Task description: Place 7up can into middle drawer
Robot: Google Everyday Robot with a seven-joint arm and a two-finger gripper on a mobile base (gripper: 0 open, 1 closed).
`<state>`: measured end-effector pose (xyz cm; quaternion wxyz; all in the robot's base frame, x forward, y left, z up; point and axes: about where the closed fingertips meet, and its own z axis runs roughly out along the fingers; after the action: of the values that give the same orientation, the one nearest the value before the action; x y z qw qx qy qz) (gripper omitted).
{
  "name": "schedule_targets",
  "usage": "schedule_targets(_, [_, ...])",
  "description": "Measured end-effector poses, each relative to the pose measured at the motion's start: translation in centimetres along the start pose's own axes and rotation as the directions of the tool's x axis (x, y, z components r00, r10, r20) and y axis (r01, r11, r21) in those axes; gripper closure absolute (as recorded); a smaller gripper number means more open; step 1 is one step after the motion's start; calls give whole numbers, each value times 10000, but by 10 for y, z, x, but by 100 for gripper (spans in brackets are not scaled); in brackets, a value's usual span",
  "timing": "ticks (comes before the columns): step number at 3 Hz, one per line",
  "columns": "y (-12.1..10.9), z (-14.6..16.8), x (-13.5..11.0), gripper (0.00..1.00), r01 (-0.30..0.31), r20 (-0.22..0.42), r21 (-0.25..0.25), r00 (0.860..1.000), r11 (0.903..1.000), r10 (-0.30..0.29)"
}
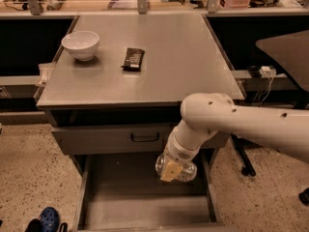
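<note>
Next, I release the 7up can on the front half of the open middle drawer's bare bottom (160, 204).
My gripper (173, 170) hangs at the end of the white arm, just above the back part of the open middle drawer (135, 208). It is shut on a 7up can lying sideways between the fingers; one tan finger pad (171, 171) covers its middle. The drawer is a wide grey tray with a bare floor, pulled out below the table. The 7up can is above the drawer floor and does not rest on it.
Above the open drawer is a closed grey drawer front with a dark handle (145, 137). On the grey table top (183, 66) stand a white bowl (80, 43) and a dark candy-bar wrapper (133, 58). A blue shoe (48, 219) lies at the lower left, and a chair base (246, 167) stands at the right.
</note>
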<state>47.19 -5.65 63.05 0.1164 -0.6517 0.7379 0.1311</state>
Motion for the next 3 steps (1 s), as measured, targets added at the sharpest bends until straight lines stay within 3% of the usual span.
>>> schedule_targets(1, [24, 57, 40, 100, -1056, 182, 5, 9942, 9944, 1056])
schedule_targets(2, [12, 63, 36, 100, -1151, 587, 593, 9920, 9916, 1116])
schedule_targets(3, [13, 67, 38, 100, -1012, 607, 272, 9932, 9945, 994])
